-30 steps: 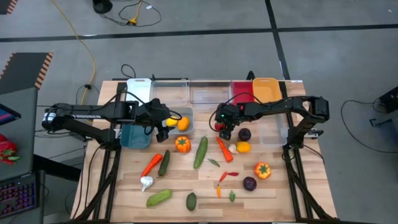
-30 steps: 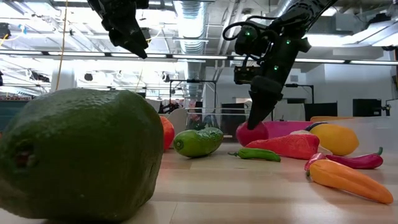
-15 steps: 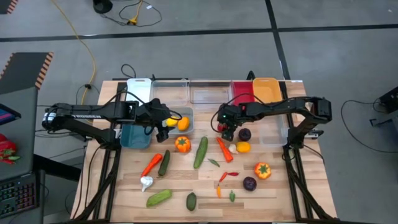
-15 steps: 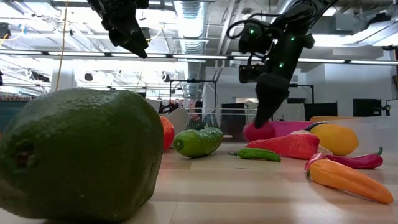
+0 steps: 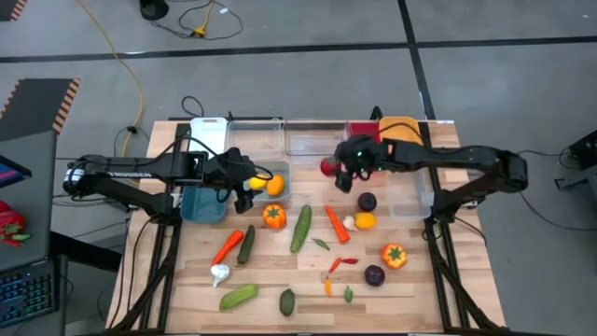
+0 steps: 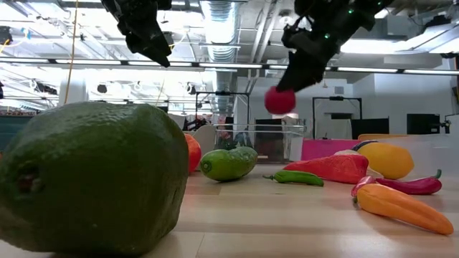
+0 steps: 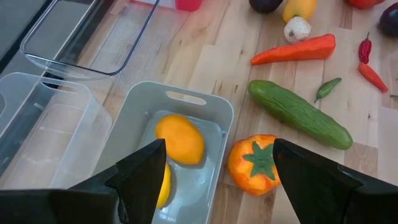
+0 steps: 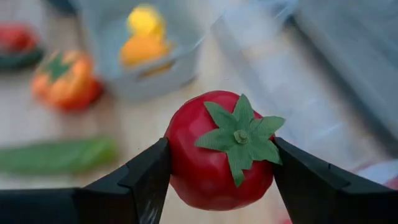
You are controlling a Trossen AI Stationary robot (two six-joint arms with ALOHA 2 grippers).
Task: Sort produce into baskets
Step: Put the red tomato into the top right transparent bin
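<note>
Next, my right gripper lets go of the red fruit in the clear basket, at its near corner (image 5: 329, 148) that sits beside the red basket.
My right gripper (image 5: 333, 171) is shut on a red tomato-like fruit (image 8: 219, 151) with a green star-shaped calyx. It hangs in the air (image 6: 280, 101) just short of the red basket (image 5: 364, 138) at the far edge. My left gripper (image 7: 217, 152) stands open above the grey-blue basket (image 5: 277, 184), which holds a yellow and an orange lemon (image 7: 180, 140). Loose produce lies on the wooden table: an orange pepper (image 5: 273, 217), a cucumber (image 5: 301, 228), a carrot (image 5: 335, 223) and a purple ball (image 5: 367, 202). My right gripper pinches the red fruit by its two opposite sides (image 8: 175, 155) between its two fingers; the calyx faces back along the fingers. The fingers slant down from the table's right side. The fruit is lifted clear of the table.
Along the far edge stand a white (image 5: 209, 133), two clear (image 5: 255, 135) and an orange basket (image 5: 399, 133); a teal one (image 5: 203, 203) stands at the left. More produce lies toward the near edge, with a big green fruit (image 6: 86, 179) right at the low camera.
My right gripper has risen and gone toward the table's far edge, tipping closer to level. The red fruit, which rested on the table beside the carrot, has come up with it and now hangs clear.
</note>
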